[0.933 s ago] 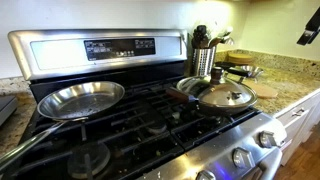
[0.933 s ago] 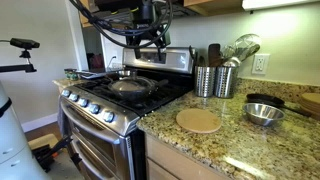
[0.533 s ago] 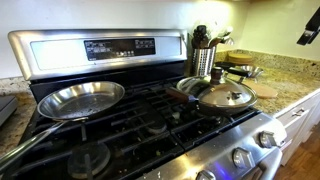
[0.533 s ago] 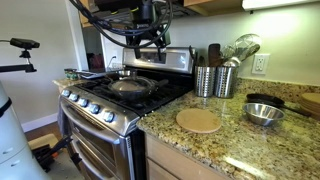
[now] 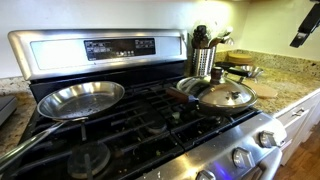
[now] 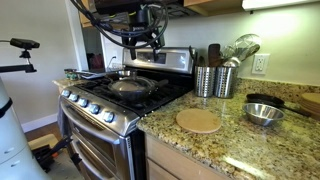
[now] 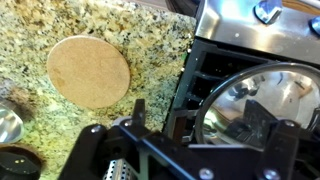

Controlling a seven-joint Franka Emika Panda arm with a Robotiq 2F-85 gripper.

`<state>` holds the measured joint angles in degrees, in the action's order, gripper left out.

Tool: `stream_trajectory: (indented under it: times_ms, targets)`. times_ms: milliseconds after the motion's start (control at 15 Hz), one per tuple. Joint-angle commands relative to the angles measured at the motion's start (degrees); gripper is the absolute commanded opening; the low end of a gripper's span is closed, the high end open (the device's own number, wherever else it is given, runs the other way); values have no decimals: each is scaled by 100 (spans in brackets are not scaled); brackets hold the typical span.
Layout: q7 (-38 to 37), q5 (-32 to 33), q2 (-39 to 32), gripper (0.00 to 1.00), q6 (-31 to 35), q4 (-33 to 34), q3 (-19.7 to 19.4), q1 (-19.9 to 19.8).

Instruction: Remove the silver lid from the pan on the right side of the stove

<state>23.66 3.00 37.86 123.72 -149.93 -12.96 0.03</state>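
Note:
The gripper needs to next go to the silver lid's dark knob [image 5: 216, 76] and close there, because lifting by it takes the lid off the pan.
The silver lid [image 5: 228, 96] lies on the dark pan [image 5: 187, 88] at the right side of the stove [image 5: 120, 50]. It also shows in an exterior view [image 6: 130, 85] and in the wrist view [image 7: 262, 95], where it is shiny with reflections. The pan's reddish-brown handle points left over the grates. My gripper [image 6: 148, 42] hangs well above the lid, open and empty. In an exterior view only its dark tip [image 5: 307, 28] shows at the top right. In the wrist view its two fingers [image 7: 200, 115] are spread apart, above the lid's left edge.
A shiny open skillet [image 5: 80, 99] sits on the left burner. Two metal utensil holders [image 6: 214, 80] stand on the granite counter beside the stove. A round cork trivet [image 6: 198, 120] [image 7: 88, 72] and a steel bowl [image 6: 265, 113] lie on the counter.
My gripper has shifted a little down and sideways above the stove. The lid, pan and skillet have not moved.

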Motion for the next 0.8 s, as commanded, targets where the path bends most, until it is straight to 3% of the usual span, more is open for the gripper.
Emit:
stream_trajectory:
  times_ms: [0, 200, 600, 733]
  targets:
    - [51, -222, -384, 100, 267, 115, 228, 329]
    - [4, -449, -757, 100, 692, 146, 450, 613]
    - [7, -955, -1211, 100, 646, 511, 798, 1003]
    - [15, -872, -1073, 100, 605, 392, 848, 895]
